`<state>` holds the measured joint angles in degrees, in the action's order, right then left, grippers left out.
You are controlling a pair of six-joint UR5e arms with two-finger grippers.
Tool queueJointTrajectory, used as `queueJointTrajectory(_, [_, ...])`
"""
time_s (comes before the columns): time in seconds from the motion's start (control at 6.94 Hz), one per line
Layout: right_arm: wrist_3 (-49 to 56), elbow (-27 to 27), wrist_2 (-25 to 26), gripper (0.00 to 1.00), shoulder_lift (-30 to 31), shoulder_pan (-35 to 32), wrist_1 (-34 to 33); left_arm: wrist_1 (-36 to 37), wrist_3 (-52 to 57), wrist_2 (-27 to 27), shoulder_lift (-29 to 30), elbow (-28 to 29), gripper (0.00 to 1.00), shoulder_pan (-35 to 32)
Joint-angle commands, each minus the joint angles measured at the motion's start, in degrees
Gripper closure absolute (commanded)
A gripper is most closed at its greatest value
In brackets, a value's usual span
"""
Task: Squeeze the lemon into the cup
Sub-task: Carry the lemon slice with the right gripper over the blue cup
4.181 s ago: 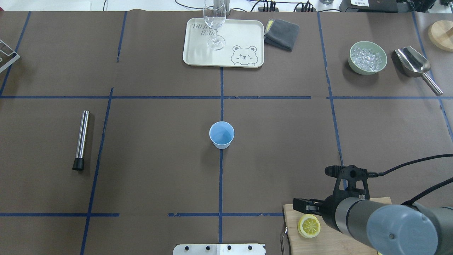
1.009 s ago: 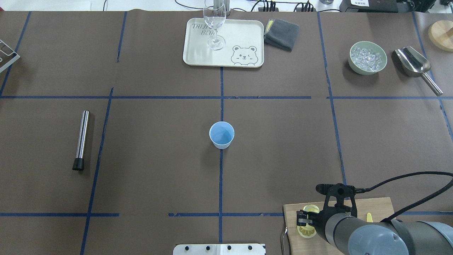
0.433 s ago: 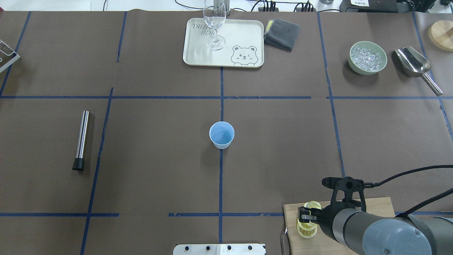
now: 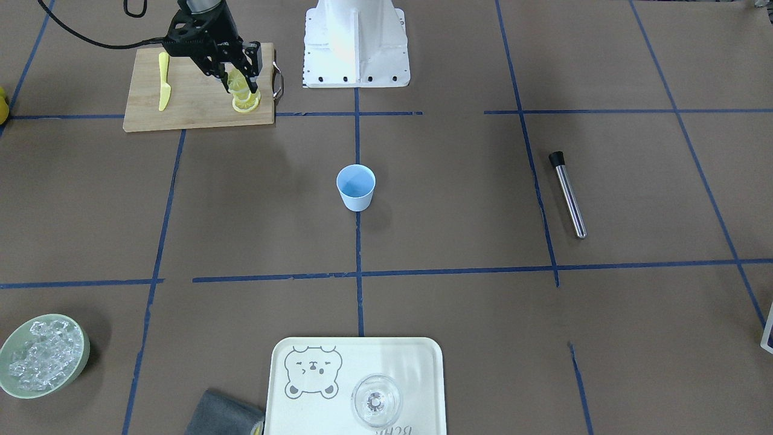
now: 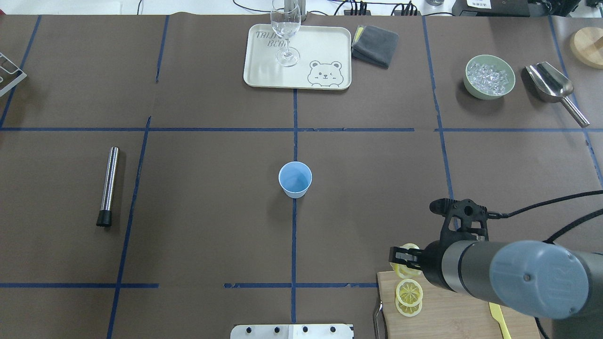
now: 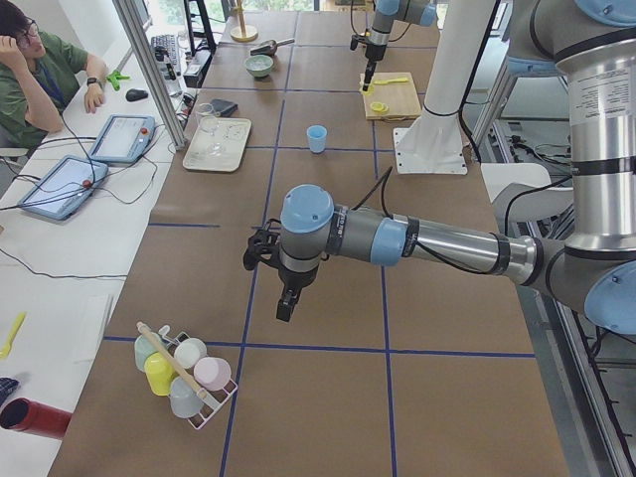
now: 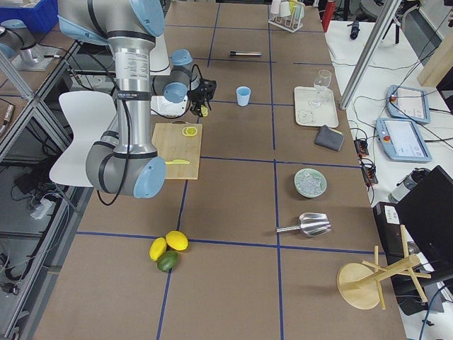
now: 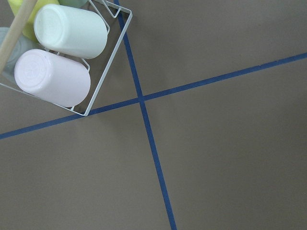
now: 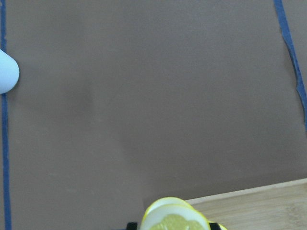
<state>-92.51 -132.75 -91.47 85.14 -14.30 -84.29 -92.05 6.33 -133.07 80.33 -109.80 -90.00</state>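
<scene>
Next, I let go of the lemon slice with my right gripper just inside the rim of the light-blue cup [image 4: 356, 186] [image 9: 3, 72].
The light-blue cup [image 5: 295, 179] stands upright at the table's middle; it also shows in the front view [image 4: 356, 187] and at the left edge of the right wrist view [image 9: 7, 72]. My right gripper [image 5: 404, 259] is shut on a lemon slice [image 5: 411, 247] and holds it on edge above the far left corner of the wooden cutting board [image 5: 452, 315]. The held slice fills the bottom of the right wrist view [image 9: 175, 218]. Two more lemon slices [image 5: 408, 293] lie stacked on the board below. My left gripper [image 6: 285, 303] hangs over bare table far from the cup; I cannot tell if it is open.
A yellow knife [image 5: 498, 318] lies on the board. A tray [image 5: 325, 52] with a clear glass [image 5: 286, 33], a grey cloth [image 5: 375, 44], a bowl of ice [image 5: 489, 76] and a scoop [image 5: 551, 84] stand at the back. A steel rod [image 5: 109, 183] lies left. A cup rack [image 8: 62, 52] sits below the left wrist.
My right gripper came down on the lemon stack, shut on the top slice, and has lifted it up and toward the board's far edge. The cup has not moved.
</scene>
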Motion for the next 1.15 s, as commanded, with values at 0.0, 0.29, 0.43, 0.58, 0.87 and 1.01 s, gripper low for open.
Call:
queueJointTrajectory(0.0, [0.58, 6.92, -3.62, 0.44, -20.76, -6.59, -14.23, -0.06, 0.0, -0.09, 0.09, -0.06, 0.0, 0.0])
queueJointTrajectory(0.29, [1.98, 14.94, -3.54, 0.44, -30.45, -8.28, -17.31, -0.06, 0.0, -0.09, 0.0, 0.12, 0.0, 0.0])
queueJointTrajectory(0.43, [2.86, 19.5, -3.45, 0.44, -34.21, -8.64, -17.39, 0.03, 0.0, -0.09, 0.0, 0.03, 0.0, 0.0])
queueJointTrajectory(0.58, [3.04, 25.72, -3.45, 0.44, -38.86, -9.42, -17.05, 0.03, 0.0, -0.18, 0.0, 0.03, 0.0, 0.0])
queueJointTrajectory(0.87, [3.04, 35.68, -3.45, 0.43, -42.59, -10.74, -10.22, -0.06, 0.0, -0.18, 0.0, 0.12, 0.0, 0.0])
queueJointTrajectory(1.01, [4.17, 36.59, -3.45, 0.43, -42.77, -10.84, -9.93, 0.03, 0.0, -0.18, 0.0, 0.12, 0.0, 0.0])
